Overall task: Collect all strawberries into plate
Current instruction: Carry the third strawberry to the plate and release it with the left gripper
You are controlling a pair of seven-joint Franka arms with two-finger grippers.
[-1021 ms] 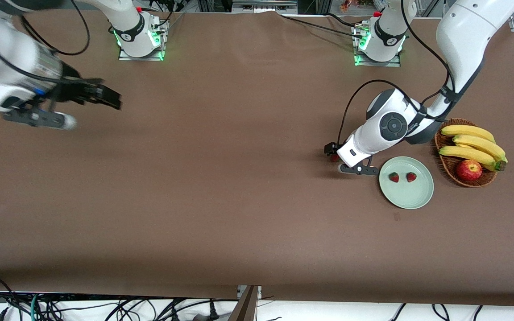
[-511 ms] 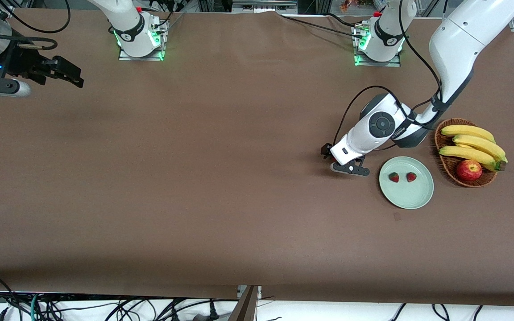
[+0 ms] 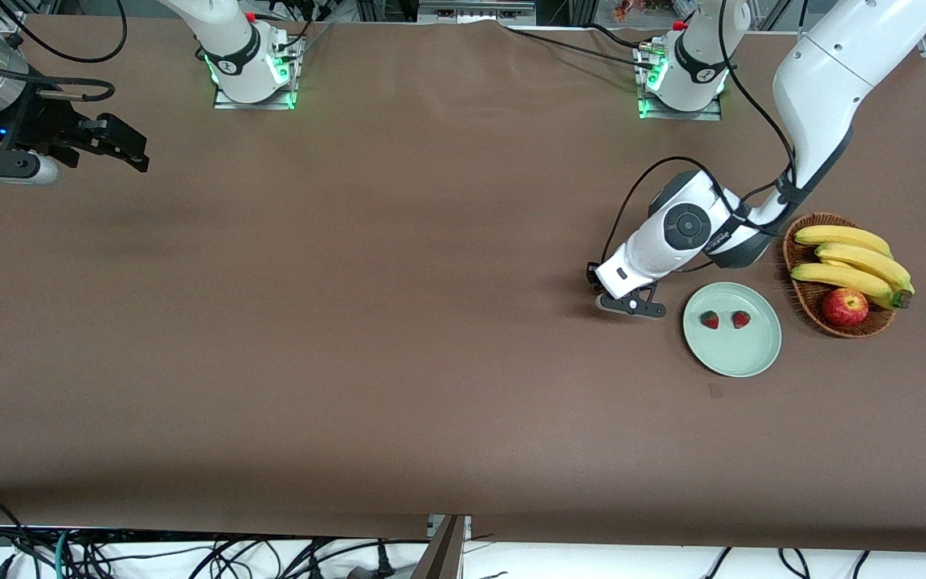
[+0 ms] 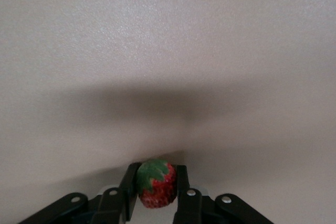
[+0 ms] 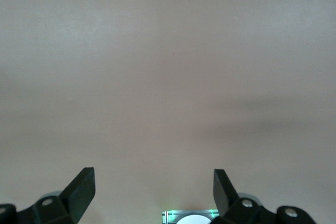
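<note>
The left gripper needs to release the strawberry, now held low beside the plate, on the plate's bare half [image 3: 735, 349] away from the arm bases.
The pale mint-green plate [image 3: 732, 330] lies near the left arm's end of the table with two strawberries [image 3: 710, 320] [image 3: 741, 319] on it. My left gripper [image 3: 598, 281] is low over the table beside the plate, toward the right arm's end. In the left wrist view it [image 4: 156, 184] is shut on the third strawberry [image 4: 155, 191], red with a green top, between the two black fingers. That strawberry is hidden under the hand in the front view. My right gripper [image 3: 129, 149] is open and empty, up over the right arm's end of the table; it shows open in the right wrist view [image 5: 154, 183].
A brown wicker basket [image 3: 801, 293] with bananas [image 3: 853, 261] and a red apple [image 3: 845, 306] stands beside the plate, at the left arm's end. Brown cloth covers the table. The arm bases [image 3: 254, 68] [image 3: 684, 76] stand along the edge farthest from the front camera.
The right arm has swung up and away toward its end of the table. The left gripper has lowered slightly and closed around the strawberry beside the plate, which is now hidden in the front view.
</note>
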